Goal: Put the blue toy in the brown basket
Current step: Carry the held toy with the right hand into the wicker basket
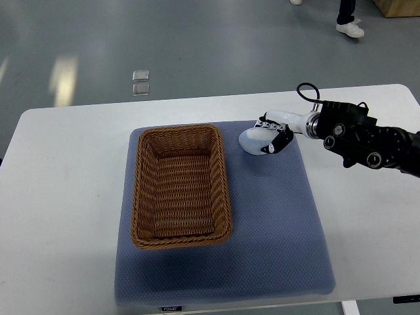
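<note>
The blue toy will go down in the brown basket (164,188), near the middle of the basket's long side that is farthest from my right gripper.
The toy (251,140) is a pale, rounded lump on the blue mat (275,223), just right of the brown wicker basket (180,187). My right hand (274,136) reaches in from the right edge. Its fingers (282,140) curl over the toy's right side and top and grip it. I cannot tell whether the toy rests on the mat or hangs just above it. The basket is rectangular, holds nothing, and sits on the left half of the mat. The left arm does not show.
The mat lies on a white table (65,197) with its far edge near the top. A black cable (306,90) loops above my right wrist. On the floor beyond are a person's shoes (349,27), a cardboard box (398,6) and two small square tiles (140,82).
</note>
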